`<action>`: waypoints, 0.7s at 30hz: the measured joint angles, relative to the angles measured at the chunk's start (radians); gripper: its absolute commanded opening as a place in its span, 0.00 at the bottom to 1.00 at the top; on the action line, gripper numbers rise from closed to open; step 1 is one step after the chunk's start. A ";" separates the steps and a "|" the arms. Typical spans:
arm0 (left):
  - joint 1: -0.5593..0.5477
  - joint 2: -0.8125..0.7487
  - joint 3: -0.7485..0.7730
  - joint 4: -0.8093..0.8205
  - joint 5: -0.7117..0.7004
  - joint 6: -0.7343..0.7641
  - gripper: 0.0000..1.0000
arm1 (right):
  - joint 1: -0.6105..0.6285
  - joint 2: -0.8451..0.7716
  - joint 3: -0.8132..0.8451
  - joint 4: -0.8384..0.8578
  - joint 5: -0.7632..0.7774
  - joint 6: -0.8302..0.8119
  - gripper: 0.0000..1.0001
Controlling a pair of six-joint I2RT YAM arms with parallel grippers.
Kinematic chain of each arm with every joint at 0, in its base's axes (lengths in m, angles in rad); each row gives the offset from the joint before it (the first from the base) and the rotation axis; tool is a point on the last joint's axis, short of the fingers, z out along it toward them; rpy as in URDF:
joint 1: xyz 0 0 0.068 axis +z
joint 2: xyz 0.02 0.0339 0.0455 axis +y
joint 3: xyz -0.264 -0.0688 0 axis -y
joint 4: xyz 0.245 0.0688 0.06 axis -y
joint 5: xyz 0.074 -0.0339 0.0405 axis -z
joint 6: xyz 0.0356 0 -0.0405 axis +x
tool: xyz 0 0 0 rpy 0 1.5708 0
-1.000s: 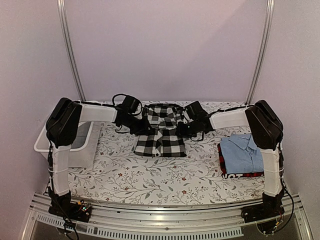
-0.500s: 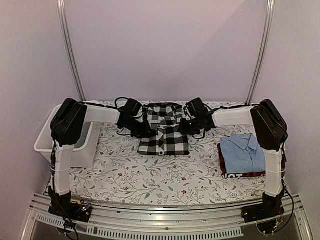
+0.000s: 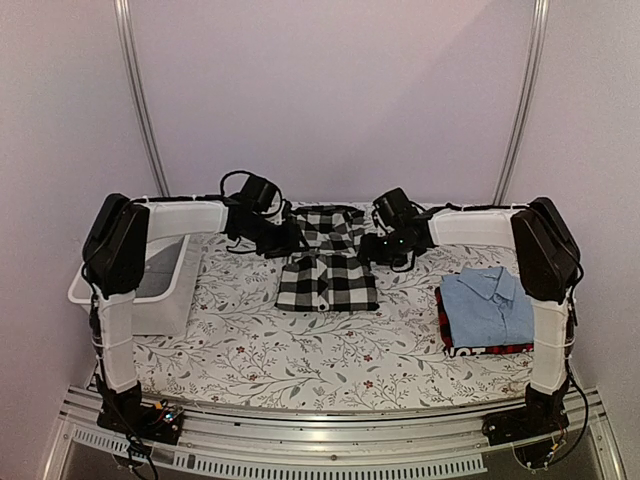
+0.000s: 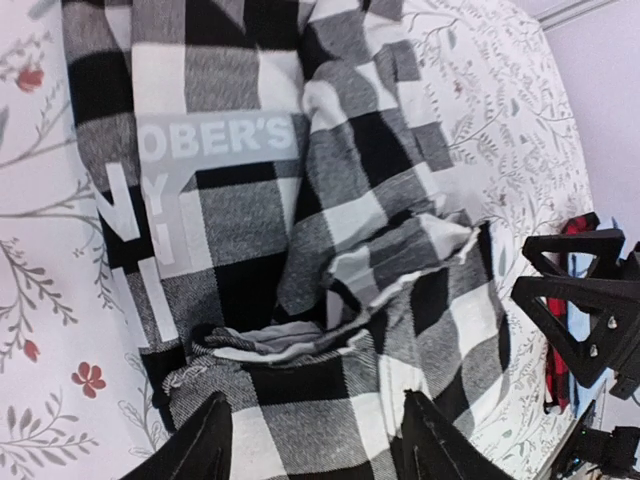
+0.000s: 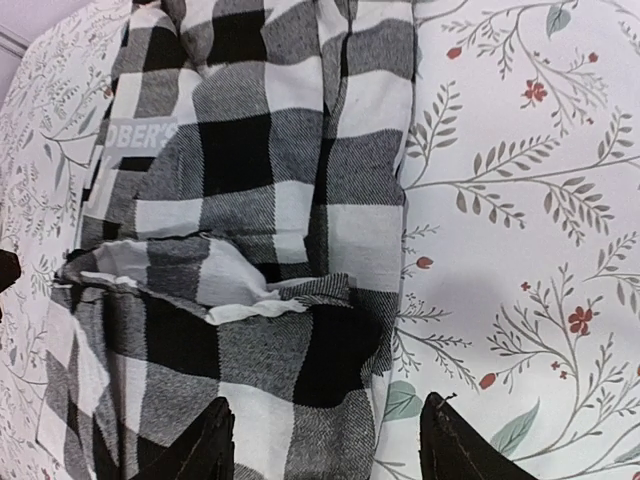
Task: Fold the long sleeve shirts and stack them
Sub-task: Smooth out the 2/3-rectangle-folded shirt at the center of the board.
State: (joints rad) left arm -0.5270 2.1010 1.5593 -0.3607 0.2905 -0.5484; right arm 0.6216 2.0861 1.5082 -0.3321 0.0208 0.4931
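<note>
The robot's right gripper should close on the near corner (image 3: pixel 376 308) of the black-and-white checked shirt, on the side toward the light blue collared shirt.
The black-and-white checked shirt (image 3: pixel 327 280) lies folded at the middle back of the table, its near half doubled over the far half. White lettering (image 4: pixel 215 140) shows on its black band. My left gripper (image 3: pixel 288 243) hovers by the middle of the shirt's left side, and my right gripper (image 3: pixel 375 250) by the middle of its right side. In the left wrist view the left gripper (image 4: pixel 320 445) is open just above the checked cloth (image 4: pixel 330 200). The right gripper (image 5: pixel 325 445) is also open, over the shirt's edge (image 5: pixel 260 180). The light blue collared shirt (image 3: pixel 487 305) lies folded on the red-and-black one (image 3: pixel 452 345) at the right.
A white plastic tub (image 3: pixel 150 290) stands at the table's left edge under the left arm. The floral tablecloth (image 3: pixel 300 350) covers the whole top. Two metal poles (image 3: pixel 140 100) rise behind the table, and the right arm's fingers (image 4: pixel 580 320) show at the left wrist view's right edge.
Both grippers opened and let go of the checked shirt, then rose a little. The shirt's folded-over half now lies flat and still.
</note>
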 measured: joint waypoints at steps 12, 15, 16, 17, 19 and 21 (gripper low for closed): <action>-0.013 -0.234 -0.297 0.087 0.077 -0.038 0.27 | 0.066 -0.075 0.011 0.050 -0.072 0.008 0.40; -0.019 -0.228 -0.393 0.119 0.118 -0.064 0.25 | 0.072 -0.026 0.011 0.066 -0.101 0.015 0.40; -0.022 -0.225 -0.415 0.127 0.127 -0.071 0.25 | 0.071 -0.008 0.011 0.068 -0.106 0.018 0.40; -0.024 -0.224 -0.436 0.140 0.137 -0.076 0.25 | 0.070 0.007 0.010 0.069 -0.110 0.021 0.41; -0.029 -0.219 -0.470 0.163 0.152 -0.088 0.24 | 0.066 0.024 -0.002 0.070 -0.114 0.027 0.41; -0.032 -0.206 -0.483 0.179 0.157 -0.092 0.23 | 0.063 0.025 -0.022 0.070 -0.117 0.034 0.42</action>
State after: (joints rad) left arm -0.5587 1.8954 1.0763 -0.1814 0.4473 -0.6407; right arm 0.6849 2.1113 1.4864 -0.2623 -0.0963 0.5270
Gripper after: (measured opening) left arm 0.240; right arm 0.412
